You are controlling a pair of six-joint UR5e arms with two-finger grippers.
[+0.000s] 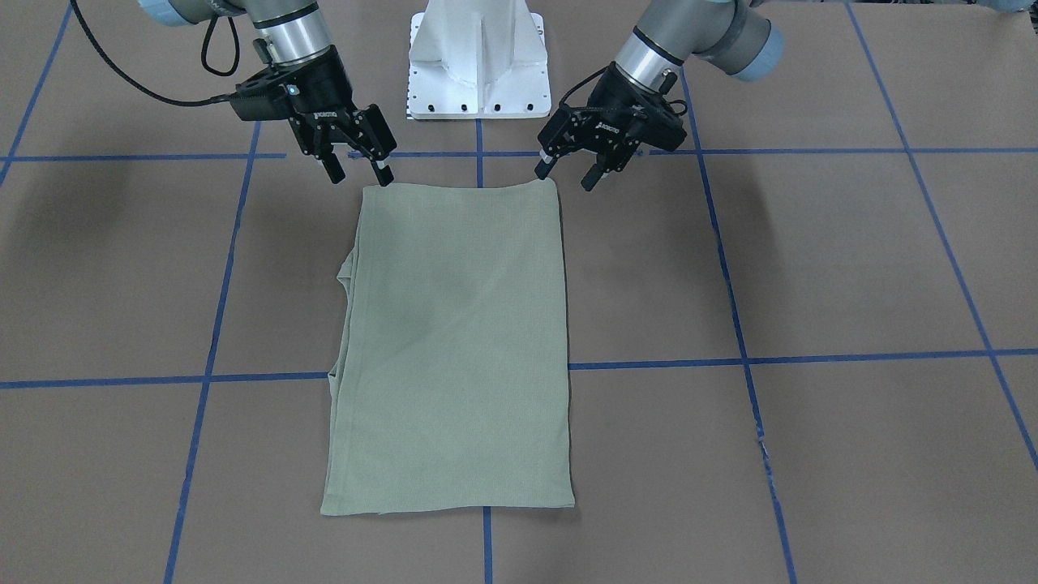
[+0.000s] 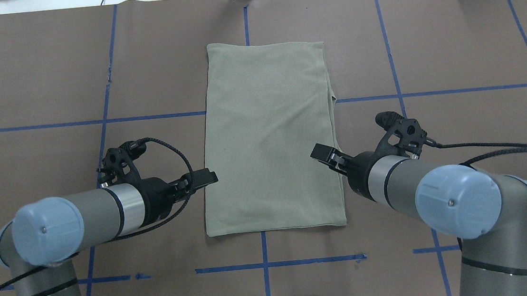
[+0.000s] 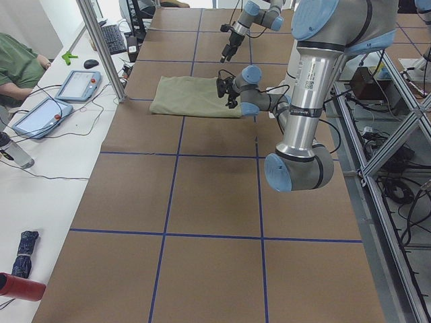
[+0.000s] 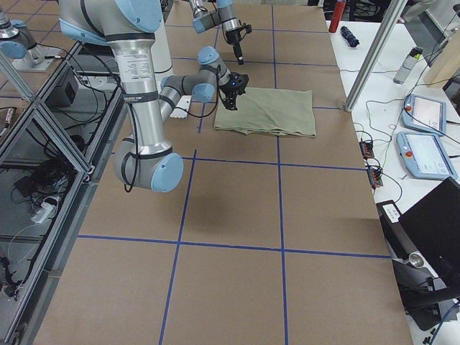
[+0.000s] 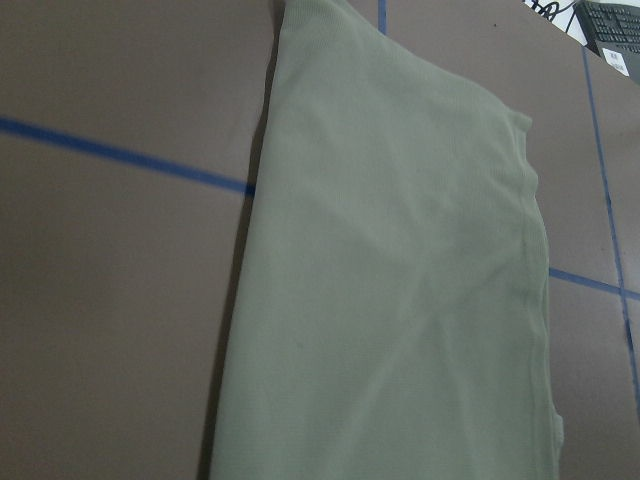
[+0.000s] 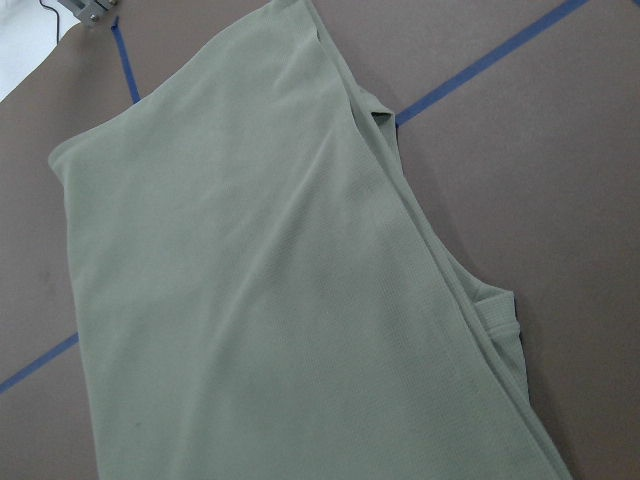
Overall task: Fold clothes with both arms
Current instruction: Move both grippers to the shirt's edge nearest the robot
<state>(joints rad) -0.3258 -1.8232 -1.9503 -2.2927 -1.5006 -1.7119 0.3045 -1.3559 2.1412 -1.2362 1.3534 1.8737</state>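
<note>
The fingers of my left gripper should next close on the corner (image 1: pixel 547 185) of the sage-green shirt near the white pedestal base, on the smooth side opposite the layered edges.
The sage-green clothes (image 1: pixel 454 341) lie flat on the brown table as a long folded rectangle, with layered edges showing along one long side (image 6: pixel 480 300). My left gripper (image 1: pixel 565 178) hovers open at the shirt's corner nearest the robot base, nothing between its fingers. My right gripper (image 1: pixel 361 177) hovers open at the other near corner, also with nothing in it. From overhead, the left gripper (image 2: pixel 206 177) and right gripper (image 2: pixel 322 153) flank the shirt (image 2: pixel 267 133). Both wrist views show cloth (image 5: pixel 400 280), table and a bit of the desk beyond, no fingers.
The white pedestal base (image 1: pixel 478 65) stands just behind the shirt's near edge. Blue tape lines (image 2: pixel 51 125) grid the table. A metal post (image 3: pixel 101 47) and a desk with tablets (image 3: pixel 77 84) and a seated person (image 3: pixel 17 64) lie beyond the far edge.
</note>
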